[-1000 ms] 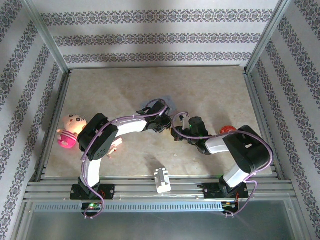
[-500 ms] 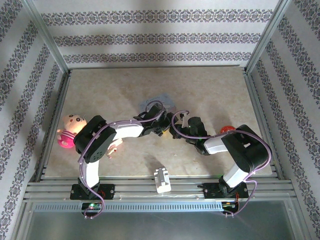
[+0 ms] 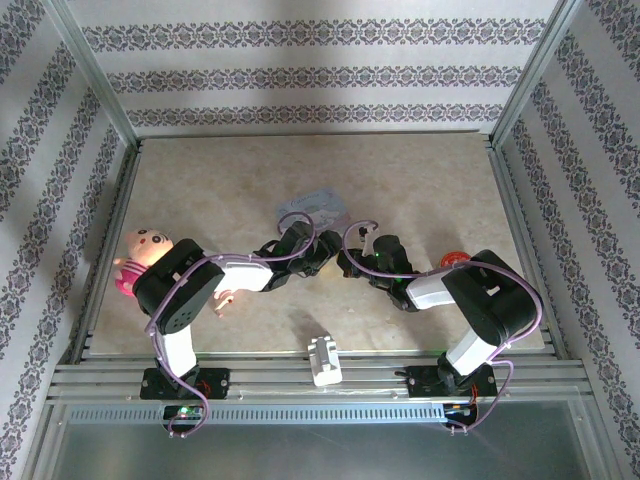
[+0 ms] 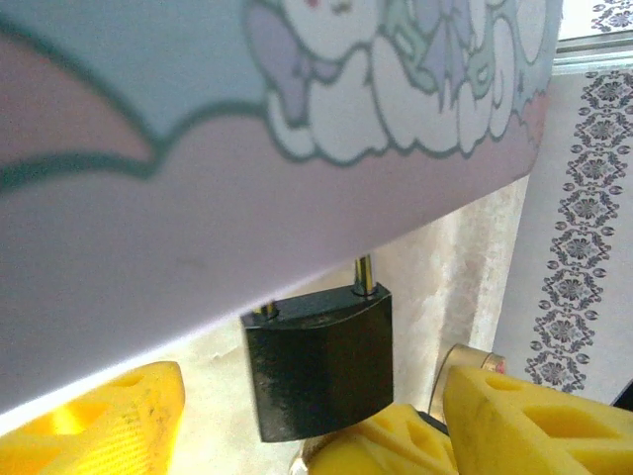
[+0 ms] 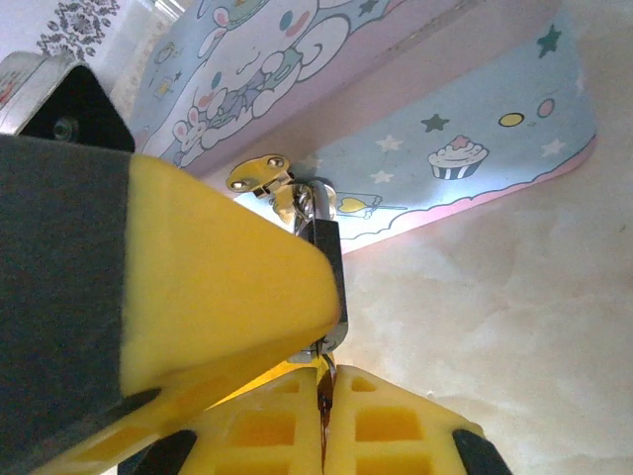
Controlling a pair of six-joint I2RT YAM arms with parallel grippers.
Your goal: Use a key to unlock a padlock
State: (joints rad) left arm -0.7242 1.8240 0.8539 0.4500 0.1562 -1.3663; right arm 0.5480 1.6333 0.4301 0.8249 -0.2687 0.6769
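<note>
The robot's left gripper is around the padlock's narrow edges, so it should come in from another angle and pinch the padlock's broad sides [image 4: 322, 364] before the key is turned.
The small black padlock [image 4: 316, 366] hangs by its silvery shackle from the hasp [image 5: 259, 173] of the lilac cartoon tin [image 3: 315, 205]. My left gripper [image 4: 307, 396] is open, its yellow fingers [image 4: 99, 426] standing to either side of the lock body with gaps. My right gripper [image 5: 323, 401] is shut on the thin key [image 5: 322, 381], whose tip meets the underside of the padlock [image 5: 333, 267]. In the top view the left gripper [image 3: 322, 255] and right gripper [image 3: 348, 265] meet just in front of the tin.
A doll with a pink base [image 3: 140, 260] lies at the left by the left arm's elbow. A white blocky piece [image 3: 323, 360] sits at the near edge. A red round object [image 3: 455, 260] lies behind the right arm.
The left gripper has opened off the padlock and its arm has drawn back toward the near left, uncovering more of the tin. The right gripper stays shut in place.
</note>
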